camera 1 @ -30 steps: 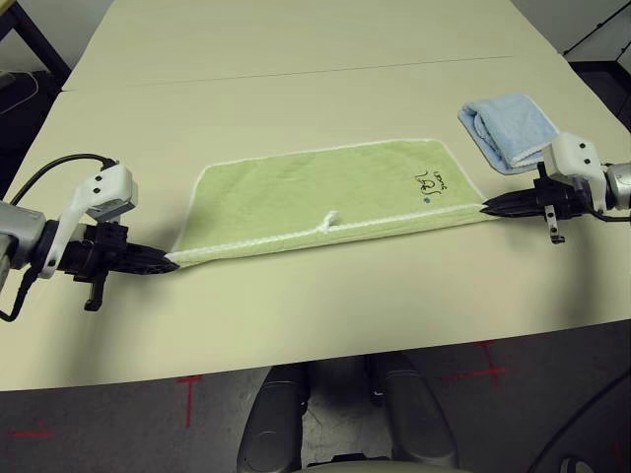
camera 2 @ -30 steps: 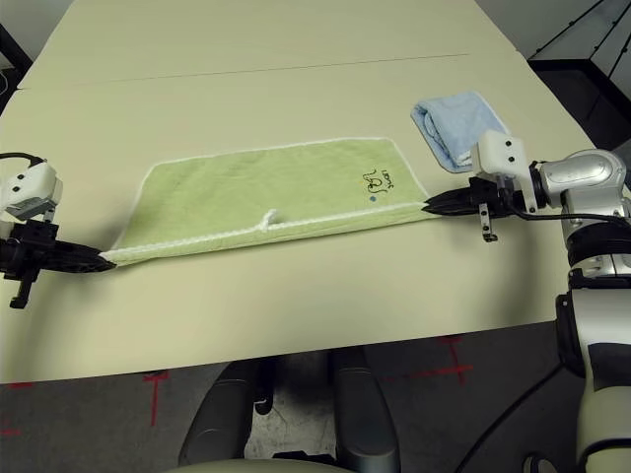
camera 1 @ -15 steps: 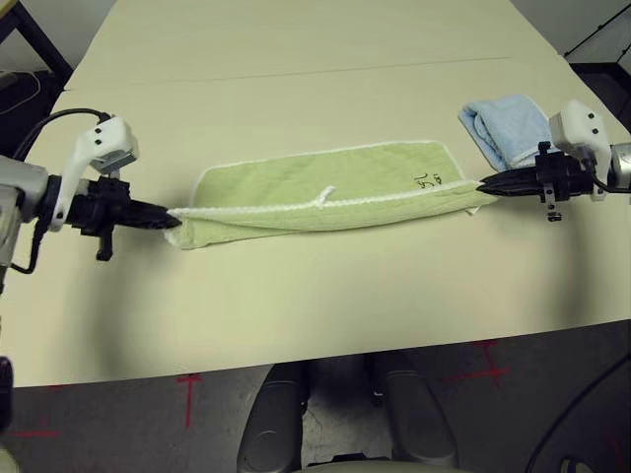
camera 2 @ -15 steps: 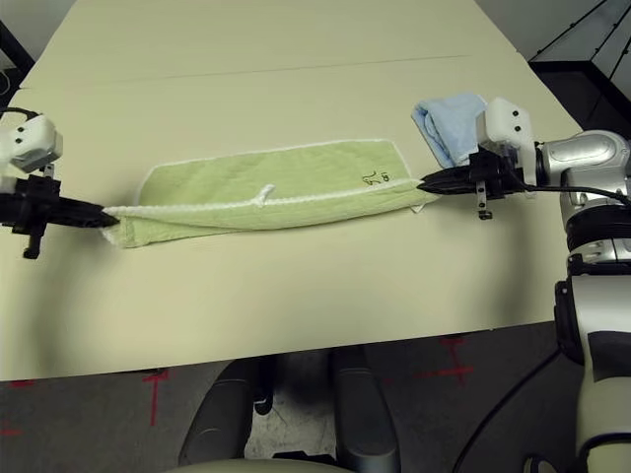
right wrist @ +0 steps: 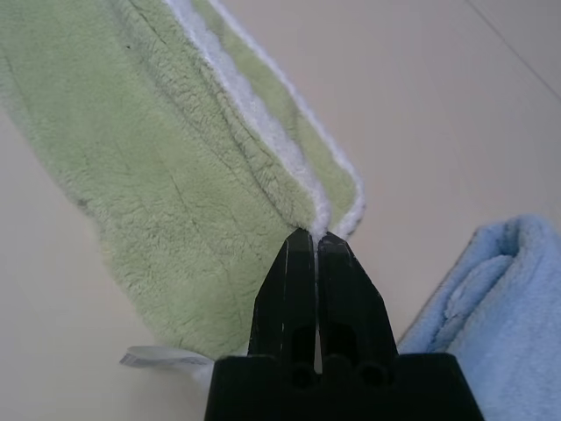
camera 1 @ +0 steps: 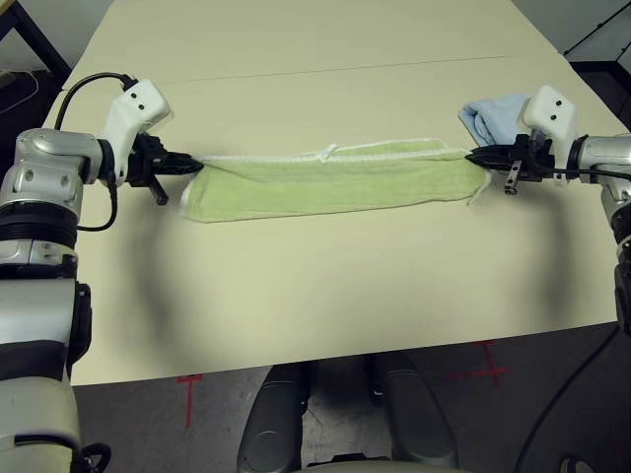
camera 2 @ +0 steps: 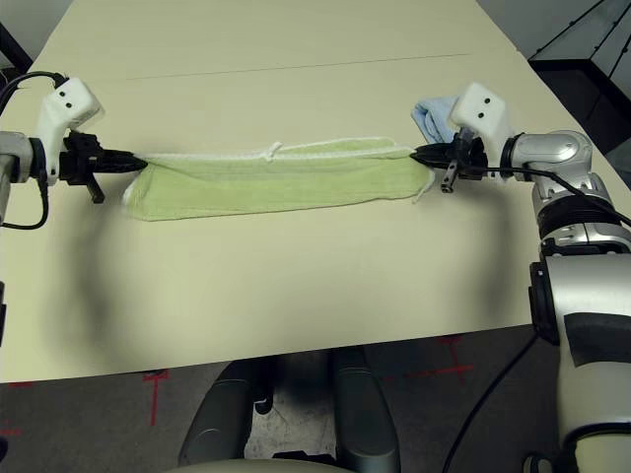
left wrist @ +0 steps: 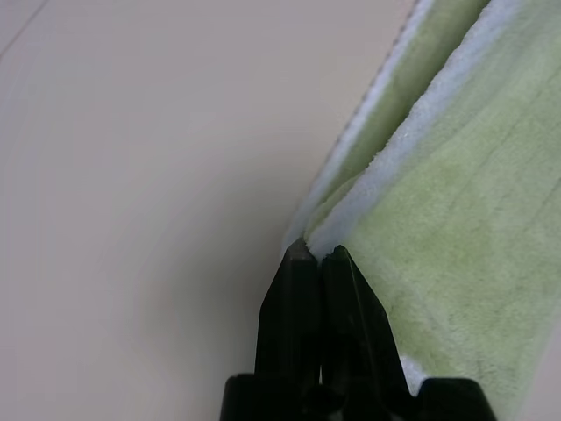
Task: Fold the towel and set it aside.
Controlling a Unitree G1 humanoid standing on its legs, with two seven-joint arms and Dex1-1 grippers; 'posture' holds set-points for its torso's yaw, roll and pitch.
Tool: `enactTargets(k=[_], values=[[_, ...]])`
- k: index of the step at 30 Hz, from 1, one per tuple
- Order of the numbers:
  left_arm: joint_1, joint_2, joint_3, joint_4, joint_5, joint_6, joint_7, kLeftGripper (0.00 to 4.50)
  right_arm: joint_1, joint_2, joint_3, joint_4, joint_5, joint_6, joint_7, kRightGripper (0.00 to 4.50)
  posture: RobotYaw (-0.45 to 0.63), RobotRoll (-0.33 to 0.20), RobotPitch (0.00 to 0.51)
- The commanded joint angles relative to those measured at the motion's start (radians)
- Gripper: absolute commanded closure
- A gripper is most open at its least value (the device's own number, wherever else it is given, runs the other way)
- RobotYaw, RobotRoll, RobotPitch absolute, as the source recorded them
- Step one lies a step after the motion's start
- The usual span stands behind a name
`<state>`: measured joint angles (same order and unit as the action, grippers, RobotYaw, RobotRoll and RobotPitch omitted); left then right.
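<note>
My right gripper is holding the light green towel's top corner, now at the towel's far side. It will let go of it on the bottom layer's far corner (camera 1: 445,140) (right wrist: 351,191) near the light blue towel.
The light green towel (camera 1: 335,182) lies folded in half lengthwise across the table, its white stitched edges meeting along the far side. My left gripper (camera 1: 192,165) is shut on the towel's far left corner, and in the left wrist view the fingertips (left wrist: 311,254) pinch the white edging of the towel (left wrist: 438,228). My right gripper (camera 1: 473,155) is shut on the far right corner, and the right wrist view shows it (right wrist: 314,237) clamped on the edging of the towel (right wrist: 175,175). A small white tag (right wrist: 162,356) sticks out near that end.
A folded light blue towel (camera 1: 498,116) lies just behind my right gripper, close to the green towel's right end. A seam (camera 1: 296,71) crosses the beige table further back. The table's near edge (camera 1: 325,360) runs along the front.
Both grippers have carried the near long edge up and over to the far edge, folding the towel in half. The embroidered motif is now covered.
</note>
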<state>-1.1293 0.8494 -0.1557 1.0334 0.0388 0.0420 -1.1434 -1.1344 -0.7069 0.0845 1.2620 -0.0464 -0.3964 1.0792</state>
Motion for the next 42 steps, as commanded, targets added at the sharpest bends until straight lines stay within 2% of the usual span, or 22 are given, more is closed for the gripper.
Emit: enactTargets(k=[1, 5, 9, 13, 17, 23, 28, 33, 39, 42], values=[[-0.035, -0.017, 0.006, 0.074, 0.043, -0.034, 0.062, 4.48, -0.028, 0.022, -0.007, 0.028, -0.039, 0.013, -0.085, 4.50, 0.00, 0.000, 0.214], [-0.054, -0.023, -0.010, 0.115, 0.078, -0.040, 0.065, 4.48, -0.055, 0.061, 0.020, 0.035, -0.098, 0.009, -0.187, 4.50, 0.00, 0.000, 0.213], [-0.055, -0.009, -0.018, 0.116, 0.094, 0.004, -0.019, 4.48, -0.084, 0.083, 0.038, 0.043, -0.150, 0.008, -0.246, 4.50, 0.01, 0.000, 0.215], [-0.043, 0.024, -0.038, 0.094, 0.106, 0.078, -0.165, 4.48, -0.104, 0.089, 0.047, 0.052, -0.190, 0.006, -0.260, 4.50, 0.01, 0.000, 0.214], [-0.032, 0.044, -0.039, 0.064, 0.107, 0.126, -0.235, 4.48, -0.114, 0.098, 0.051, 0.056, -0.211, 0.005, -0.266, 4.50, 0.02, 0.000, 0.213], [-0.051, 0.047, -0.030, 0.062, 0.114, 0.146, -0.217, 4.48, -0.119, 0.092, 0.048, 0.058, -0.226, 0.003, -0.260, 4.50, 0.03, 0.000, 0.209], [-0.075, 0.079, -0.023, 0.002, 0.091, 0.170, -0.323, 4.48, -0.114, 0.061, -0.051, 0.045, -0.115, -0.030, -0.115, 4.50, 0.03, 0.000, 0.209], [-0.012, 0.138, -0.032, -0.134, 0.030, 0.256, -0.466, 4.48, -0.087, 0.037, -0.136, 0.025, -0.011, -0.027, 0.097, 4.50, 0.02, 0.000, 0.208], [0.015, 0.225, -0.114, -0.237, -0.105, 0.340, -0.471, 4.48, -0.065, 0.010, -0.160, 0.021, 0.025, -0.001, 0.200, 4.50, 0.01, 0.000, 0.210], [0.021, 0.236, -0.140, -0.232, -0.107, 0.325, -0.471, 4.48, -0.058, 0.002, -0.142, 0.027, 0.004, -0.005, 0.177, 4.50, 0.01, 0.000, 0.209]])
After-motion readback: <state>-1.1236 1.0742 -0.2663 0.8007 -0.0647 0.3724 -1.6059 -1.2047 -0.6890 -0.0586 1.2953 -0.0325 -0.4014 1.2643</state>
